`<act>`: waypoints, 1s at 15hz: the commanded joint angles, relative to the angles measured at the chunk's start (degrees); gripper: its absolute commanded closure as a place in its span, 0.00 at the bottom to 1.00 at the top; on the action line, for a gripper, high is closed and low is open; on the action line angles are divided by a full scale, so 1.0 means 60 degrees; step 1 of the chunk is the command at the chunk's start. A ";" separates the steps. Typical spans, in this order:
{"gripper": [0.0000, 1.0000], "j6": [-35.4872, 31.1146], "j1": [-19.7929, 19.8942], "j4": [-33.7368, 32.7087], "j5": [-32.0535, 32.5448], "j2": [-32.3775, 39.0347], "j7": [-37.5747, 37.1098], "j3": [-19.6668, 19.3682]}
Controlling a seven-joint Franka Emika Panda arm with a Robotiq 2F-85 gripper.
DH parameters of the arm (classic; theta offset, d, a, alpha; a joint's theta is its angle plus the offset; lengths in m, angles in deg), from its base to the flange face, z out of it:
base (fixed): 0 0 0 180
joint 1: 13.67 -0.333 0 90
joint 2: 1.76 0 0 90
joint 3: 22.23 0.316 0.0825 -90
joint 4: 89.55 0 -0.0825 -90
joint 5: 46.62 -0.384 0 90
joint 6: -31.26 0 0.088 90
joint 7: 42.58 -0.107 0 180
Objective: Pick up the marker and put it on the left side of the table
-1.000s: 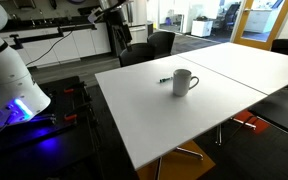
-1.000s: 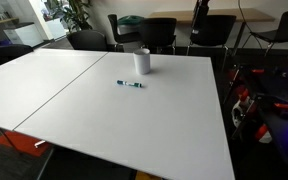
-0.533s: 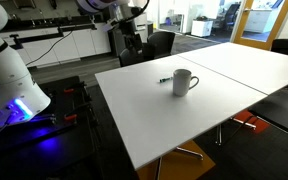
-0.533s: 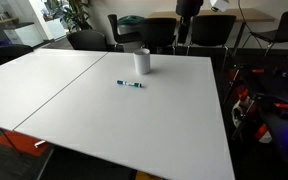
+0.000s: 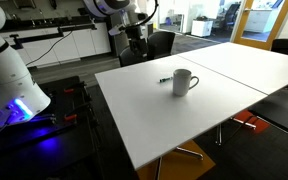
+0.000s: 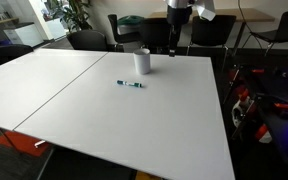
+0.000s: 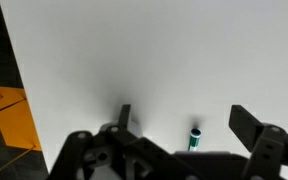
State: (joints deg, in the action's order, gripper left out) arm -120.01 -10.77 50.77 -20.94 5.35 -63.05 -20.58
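Note:
My gripper will next move to the marker's middle (image 5: 166, 79) (image 7: 193, 149), where its bluish part meets its white part, and close there.
The marker (image 5: 164, 79) is a thin white stick with dark teal-green ends. It lies flat on the white table (image 5: 184, 125) beside a white mug (image 5: 184, 82). It shows in both exterior views, and in one of them the marker (image 6: 130, 84) lies in front of the mug (image 6: 142, 62). My gripper (image 5: 137, 48) hangs open and empty in the air above the table, apart from the marker; it also shows in an exterior view (image 6: 174, 42). In the wrist view the marker's end (image 7: 194, 138) peeks out between my open fingers (image 7: 184, 120), far below.
Dark office chairs (image 6: 129, 30) stand along the far edge near my arm. An orange patch of flooring lies under the table. The robot's white base (image 5: 9, 80) with a blue light stands beside the table.
My arm has swung down and in toward the table's edge, so the gripper now hangs lower and nearer the mug. The marker and mug have not moved.

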 commanded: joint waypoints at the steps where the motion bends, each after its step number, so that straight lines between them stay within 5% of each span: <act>1: 0.00 -0.0001 -0.0344 0.0001 -0.0099 -0.0012 0.0080 -0.0340; 9: 0.00 -0.0144 -0.0819 -0.1088 -0.0711 0.1026 0.0148 -0.0259; 15: 0.00 -0.0106 -0.1420 -0.2640 -0.0610 0.2527 -0.0265 -0.0837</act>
State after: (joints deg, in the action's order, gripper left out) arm -120.01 -17.25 40.24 -24.01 15.32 -63.42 -23.34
